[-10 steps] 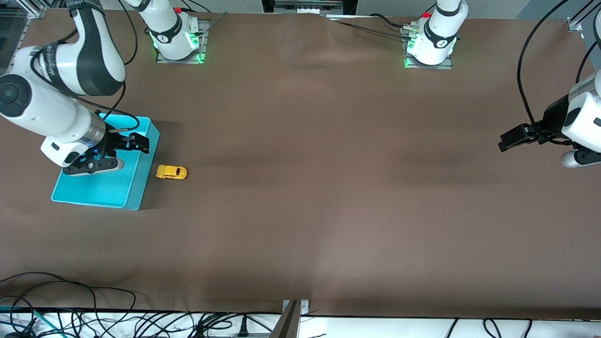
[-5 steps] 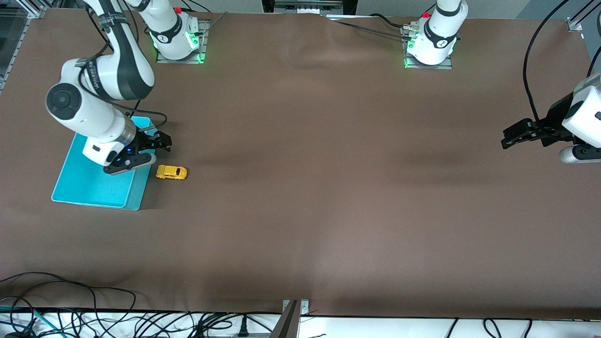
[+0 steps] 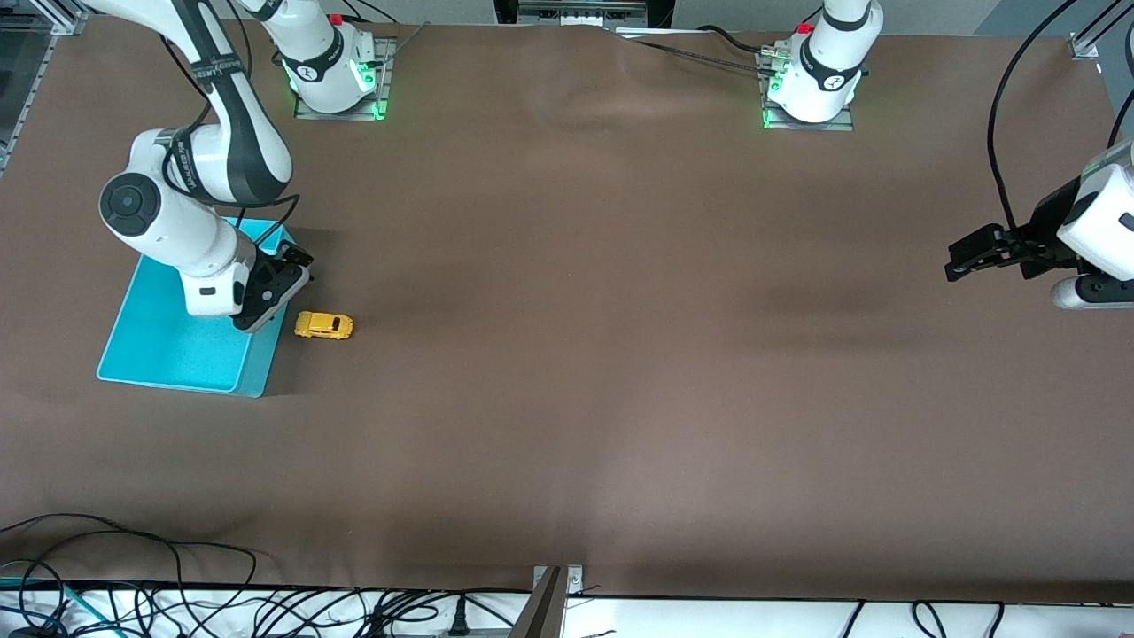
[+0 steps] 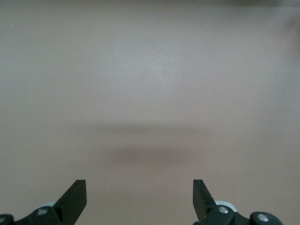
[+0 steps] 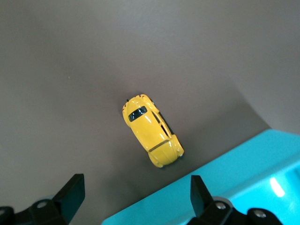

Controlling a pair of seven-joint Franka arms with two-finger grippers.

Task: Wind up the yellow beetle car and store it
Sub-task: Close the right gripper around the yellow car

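Note:
My right gripper is going to close on the yellow beetle car from its sides, at the middle of its roof (image 3: 323,323) (image 5: 148,131), ahead of the rear window.
The yellow beetle car (image 3: 323,325) stands on the brown table beside the turquoise bin (image 3: 168,354), toward the right arm's end. It also shows in the right wrist view (image 5: 152,131), with the bin's rim (image 5: 220,173) close to it. My right gripper (image 3: 282,276) is open and empty, over the bin's edge next to the car. My left gripper (image 3: 966,257) is open and empty, held above bare table at the left arm's end, and waits there. The left wrist view shows only table between its fingertips (image 4: 75,199).
The bin holds nothing that shows. Cables (image 3: 177,594) lie along the table's edge nearest the front camera. The two arm bases (image 3: 337,71) stand at the table's farthest edge.
My right arm has swung from over the bin's inside toward the car, and its gripper has turned and come lower. My left gripper has shifted only slightly. The car has not moved.

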